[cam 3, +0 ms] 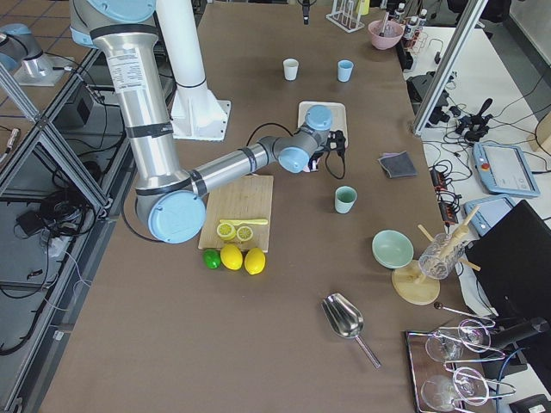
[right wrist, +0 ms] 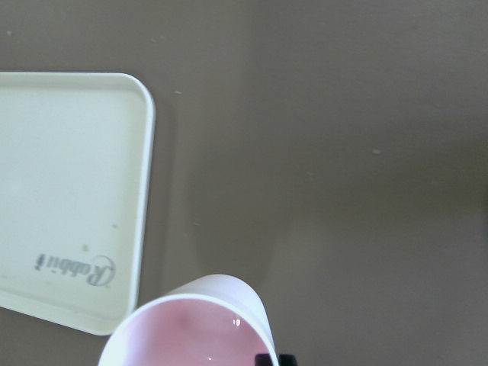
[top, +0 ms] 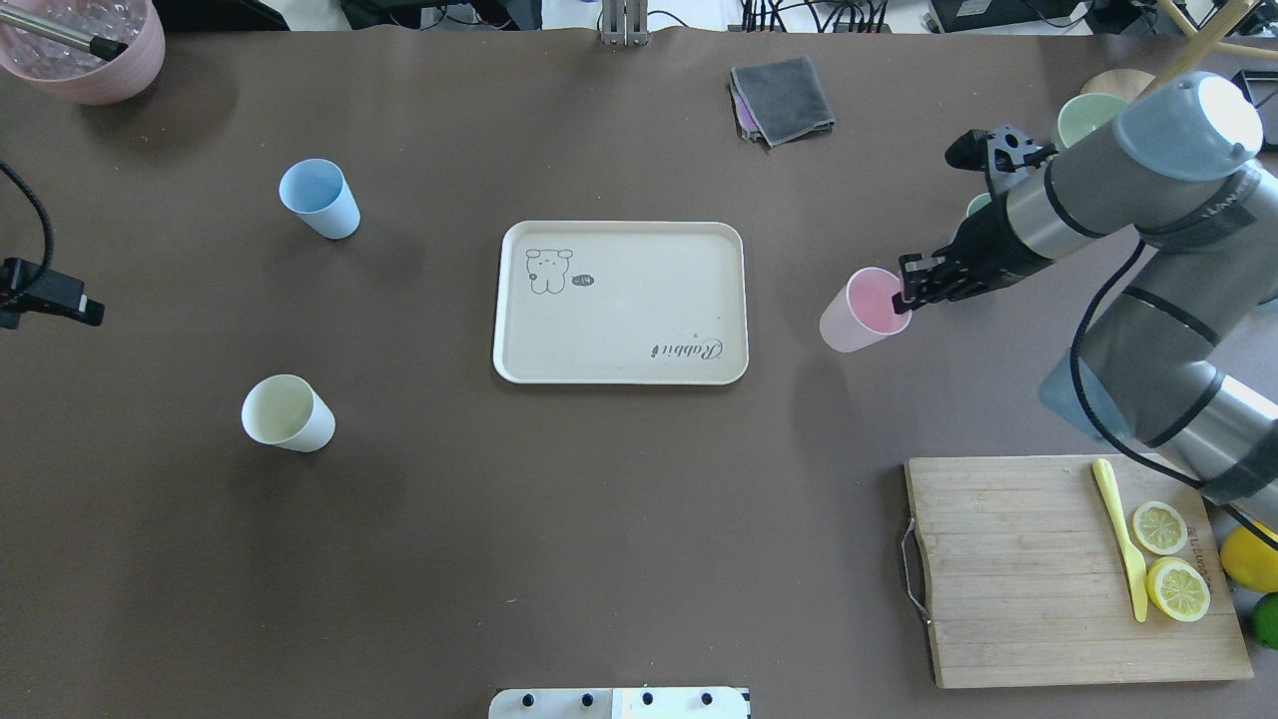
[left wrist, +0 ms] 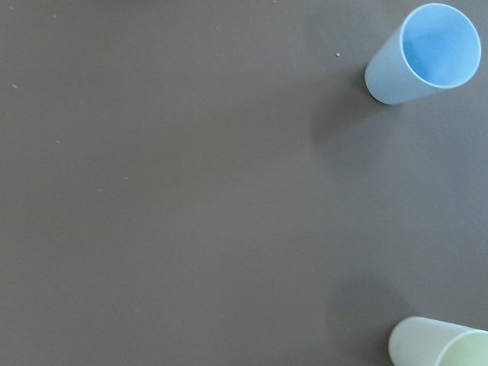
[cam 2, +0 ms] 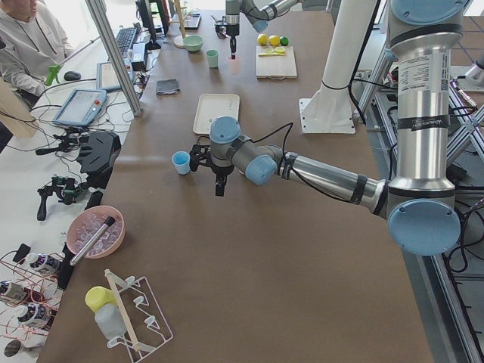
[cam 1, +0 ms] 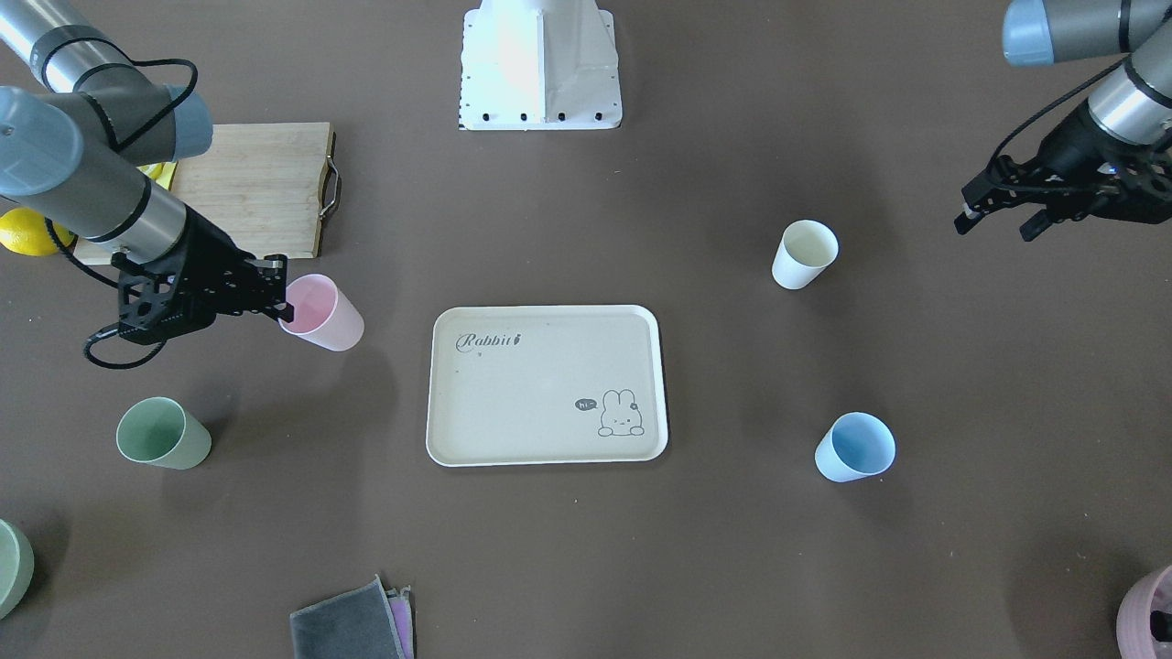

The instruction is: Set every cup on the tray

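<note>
My left gripper grips the rim point(cam 1: 836, 251) point(left wrist: 443, 355) of the cream-white cup next, on the side away from the cream tray.
My right gripper point(cam 1: 285, 303) is shut on the rim of the pink cup point(cam 1: 322, 315), one finger inside it, just right of the tray point(top: 619, 300) in the overhead view; the cup point(right wrist: 191, 328) fills the bottom of the right wrist view. The cream tray point(cam 1: 513, 394) lies mid-table with nothing on it. The sage green cup point(cam 1: 163, 434), cream-white cup point(cam 1: 804, 254) and light blue cup point(cam 1: 854, 447) stand on the table. My left gripper point(cam 1: 993, 227) is open and empty, off to the side of the cream-white cup. The left wrist view shows the blue cup point(left wrist: 423, 53).
A wooden cutting board point(top: 1008, 569) with lemon slices and a yellow knife lies at the near right. A grey cloth point(top: 784, 98), a pale green bowl point(top: 1083, 115) and a mauve pot point(top: 85, 50) sit along the far edge. The robot base point(cam 1: 540, 64) stands behind the tray.
</note>
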